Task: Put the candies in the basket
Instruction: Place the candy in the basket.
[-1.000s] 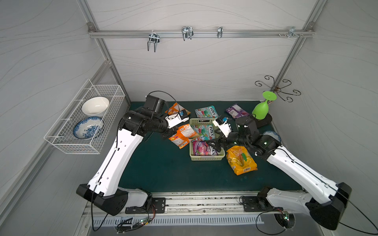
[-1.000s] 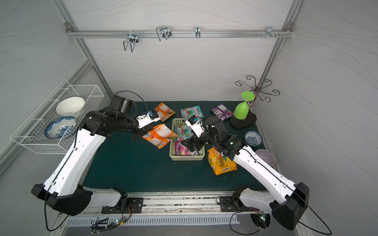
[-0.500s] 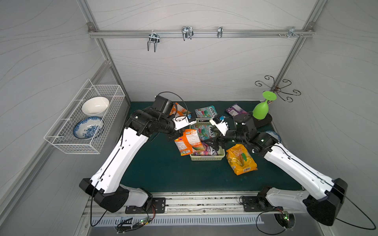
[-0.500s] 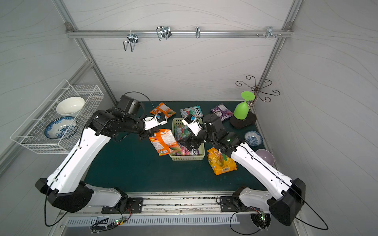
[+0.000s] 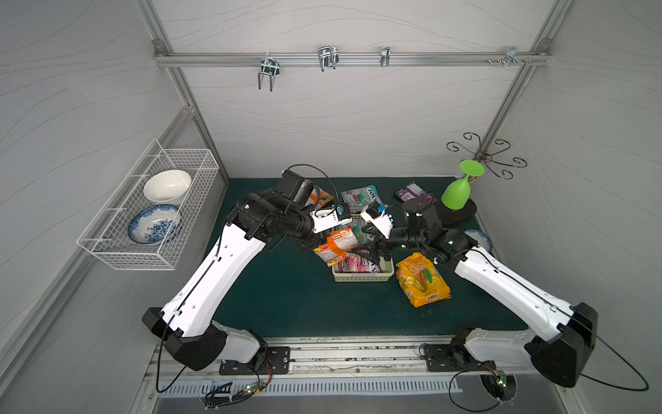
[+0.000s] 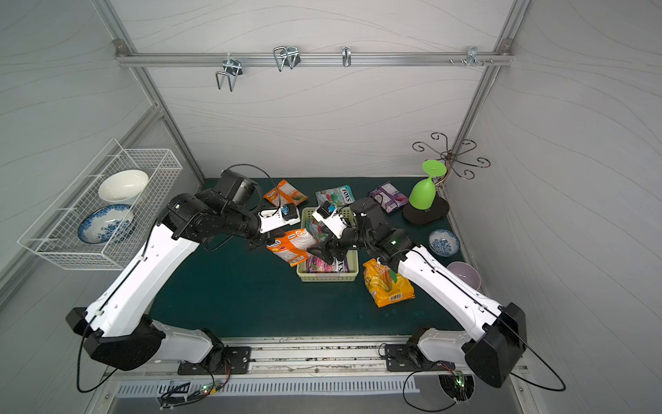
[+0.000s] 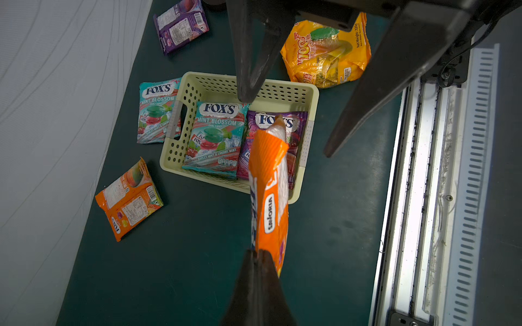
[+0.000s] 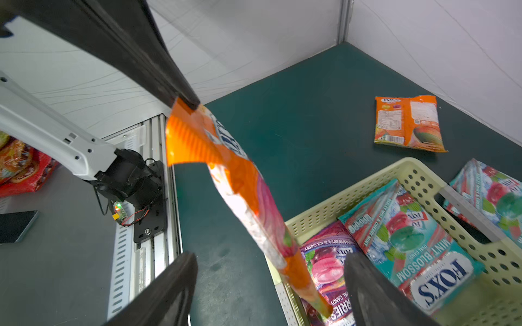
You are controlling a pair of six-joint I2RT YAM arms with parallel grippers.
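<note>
The robot's right gripper will close on the lower end (image 5: pixel 354 241) (image 8: pixel 296 266) of the orange candy packet that the left gripper holds beside the pale green basket.
My left gripper (image 7: pixel 257 252) is shut on one end of an orange candy packet (image 7: pixel 271 180), which hangs slanted over the pale green basket (image 7: pixel 282 87). In both top views the packet (image 5: pixel 335 247) (image 6: pixel 292 247) overlaps the basket's left rim. My right gripper (image 8: pixel 269 256) is open, its fingers (image 8: pixel 169 288) either side of the packet's lower end without touching it. A teal candy packet (image 7: pixel 214 135) and a purple one (image 7: pixel 296 132) lie in the basket. On the mat lie a teal packet (image 5: pixel 358 197), a purple packet (image 5: pixel 412 191), an orange packet (image 5: pixel 320 197) and a large yellow-orange bag (image 5: pixel 422 279).
An upturned green goblet (image 5: pixel 456 193) stands on a black base at the back right, below a wire hook stand (image 5: pixel 483 157). A small blue bowl (image 6: pixel 444 242) and a lilac bowl (image 6: pixel 464 274) sit along the right edge. A white wire basket (image 5: pixel 154 247) with two bowls hangs on the left wall.
My left gripper has kept hold of the orange packet, which has shifted right, over the basket's rim. My right gripper has opened wider and moved toward the packet.
</note>
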